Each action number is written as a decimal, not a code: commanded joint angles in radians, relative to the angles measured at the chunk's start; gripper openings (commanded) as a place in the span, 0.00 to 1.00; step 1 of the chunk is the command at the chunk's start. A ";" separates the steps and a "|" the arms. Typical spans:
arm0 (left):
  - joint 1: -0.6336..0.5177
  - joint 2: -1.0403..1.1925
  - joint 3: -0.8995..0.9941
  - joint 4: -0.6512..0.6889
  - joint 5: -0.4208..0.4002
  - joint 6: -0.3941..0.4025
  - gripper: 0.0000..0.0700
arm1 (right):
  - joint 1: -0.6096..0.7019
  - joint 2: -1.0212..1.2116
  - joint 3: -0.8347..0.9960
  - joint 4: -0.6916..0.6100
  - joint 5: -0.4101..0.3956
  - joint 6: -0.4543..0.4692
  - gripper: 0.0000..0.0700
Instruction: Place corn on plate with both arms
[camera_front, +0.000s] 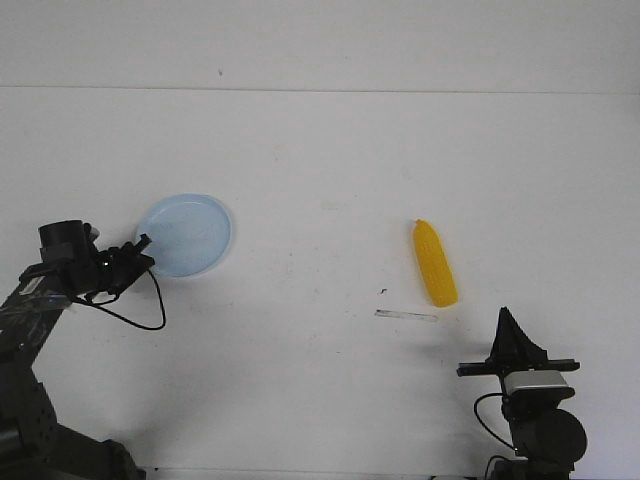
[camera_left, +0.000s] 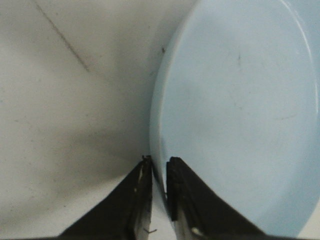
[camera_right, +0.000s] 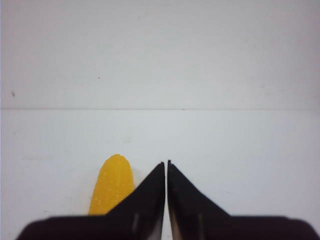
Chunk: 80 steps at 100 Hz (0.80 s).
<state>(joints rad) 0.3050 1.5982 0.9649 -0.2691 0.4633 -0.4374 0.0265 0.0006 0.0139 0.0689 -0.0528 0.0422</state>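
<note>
My left gripper needs to carry the pale blue plate toward the corn before letting go, and the plate will come to rest on the white table (camera_front: 317, 290), next to the small dark speck.
The pale blue plate (camera_front: 185, 235) is held tilted just above the white table at the left. My left gripper (camera_front: 145, 243) is at its near-left edge. In the left wrist view the plate (camera_left: 235, 100) has its rim pinched between the two black fingers, so the left gripper (camera_left: 159, 162) is shut on the rim. The yellow corn (camera_front: 435, 263) lies on the table at the right, its narrow tip pointing away. My right gripper (camera_front: 505, 315) stands nearer than the corn and a little to its right, shut and holding nothing. In the right wrist view the corn (camera_right: 112, 185) sits beside the right gripper (camera_right: 166, 164), apart from it.
A thin pale strip (camera_front: 405, 316) and a small dark speck (camera_front: 383, 291) lie on the table just in front of the corn. The table's back edge meets a white wall (camera_front: 320, 45).
</note>
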 joint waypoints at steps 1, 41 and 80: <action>0.002 0.020 0.013 0.004 0.001 -0.003 0.00 | 0.002 0.000 -0.001 0.010 0.001 0.010 0.01; -0.090 -0.045 0.014 0.008 0.071 -0.028 0.00 | 0.002 0.000 -0.001 0.010 0.001 0.010 0.01; -0.516 -0.055 0.014 0.013 -0.102 -0.078 0.00 | 0.002 0.000 -0.001 0.010 0.001 0.010 0.01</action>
<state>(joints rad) -0.1623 1.5307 0.9649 -0.2623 0.3775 -0.4904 0.0265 0.0006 0.0139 0.0689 -0.0528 0.0418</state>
